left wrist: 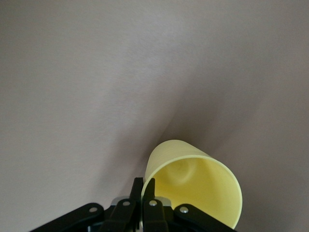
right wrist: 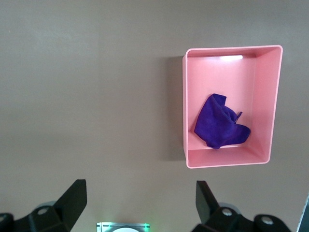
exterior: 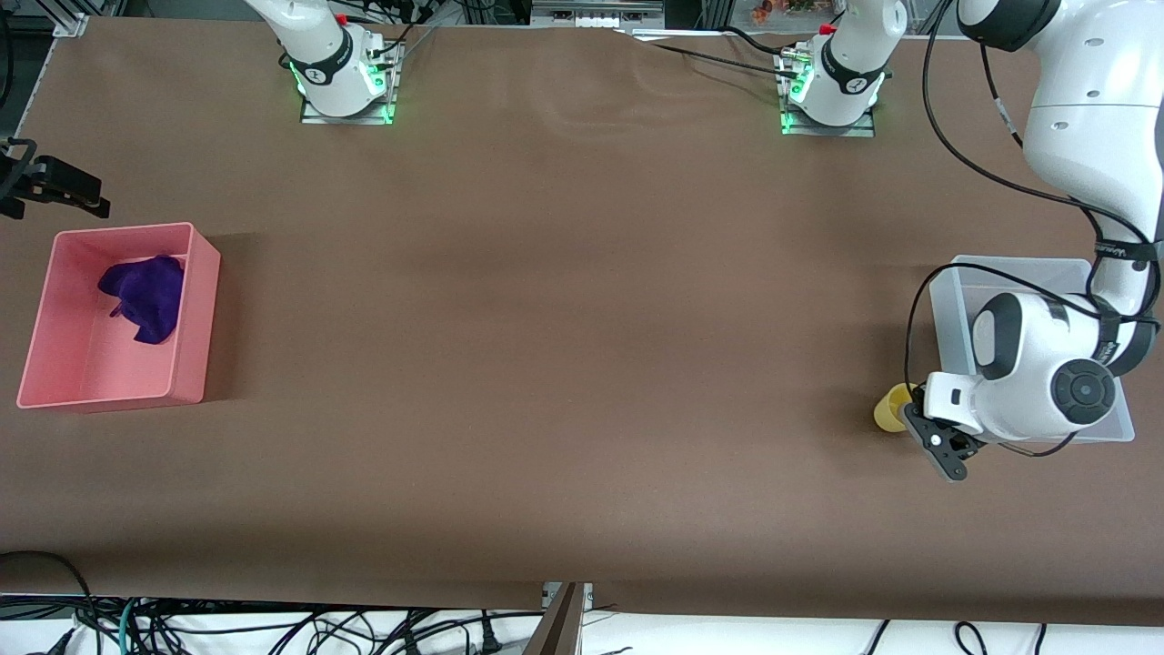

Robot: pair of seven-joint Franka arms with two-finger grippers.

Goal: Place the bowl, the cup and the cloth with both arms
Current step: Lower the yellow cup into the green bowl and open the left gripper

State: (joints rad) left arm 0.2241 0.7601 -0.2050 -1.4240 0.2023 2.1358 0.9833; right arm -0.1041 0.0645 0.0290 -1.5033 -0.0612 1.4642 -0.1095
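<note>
My left gripper is going to release the yellow cup inside the clear bin (exterior: 1012, 332), in the green bowl. The cup now hangs tilted over the table.
The yellow cup (exterior: 890, 408) hangs tilted in my left gripper (exterior: 915, 416), over the table beside the clear bin's corner. In the left wrist view the gripper (left wrist: 145, 186) is shut on the cup's (left wrist: 195, 180) rim, one finger inside and one outside. The purple cloth (exterior: 145, 296) lies crumpled in the pink bin (exterior: 196, 309) at the right arm's end. My right gripper (right wrist: 140, 192) is open and empty, high over the table beside the pink bin (right wrist: 185, 106); the cloth (right wrist: 219, 128) shows there too. It shows at the front view's edge (exterior: 41, 182). The bowl is hidden.
A clear plastic bin (exterior: 950, 305) stands at the left arm's end, mostly covered by the left arm. The two arm bases (exterior: 344, 77) (exterior: 829, 86) stand along the table's edge farthest from the front camera. Cables hang below the table's nearest edge.
</note>
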